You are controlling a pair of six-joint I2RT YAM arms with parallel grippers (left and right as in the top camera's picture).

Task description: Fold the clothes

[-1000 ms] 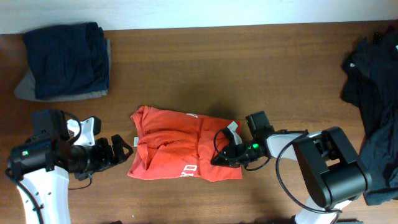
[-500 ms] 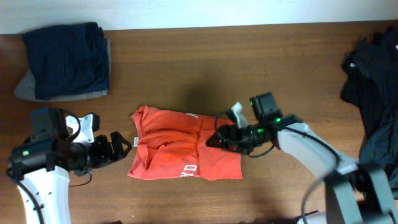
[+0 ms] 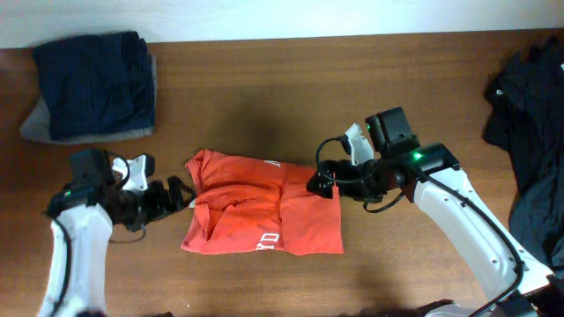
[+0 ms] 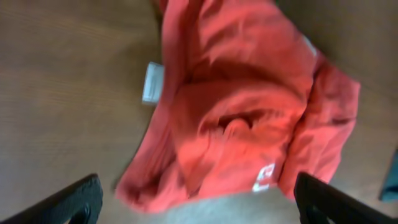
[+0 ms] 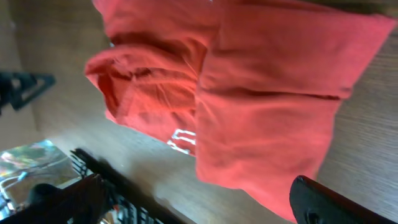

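I should move my left gripper next to the edge (image 3: 204, 199) (image 4: 176, 89) beside the white tag of the orange-red T-shirt and close it there.
The orange-red T-shirt (image 3: 264, 216) lies partly folded and crumpled on the wooden table (image 3: 264, 97), with white lettering near its front edge. My left gripper (image 3: 181, 195) is open just off the shirt's left edge, holding nothing. In the left wrist view the shirt (image 4: 249, 112) and its white tag (image 4: 151, 82) lie ahead of the wide-apart fingers (image 4: 78, 200). My right gripper (image 3: 322, 180) hovers open over the shirt's right edge, empty. The right wrist view looks down on the shirt (image 5: 249, 81) between spread fingertips (image 5: 336, 202).
A folded navy garment on a grey one (image 3: 92, 84) sits at the back left corner. A loose heap of black and dark clothes (image 3: 529, 132) fills the right edge. Bare wood runs between them behind the shirt.
My right gripper has opened, let go of the shirt's right edge and risen back to the right. My left gripper has slid right, up to the shirt's left edge.
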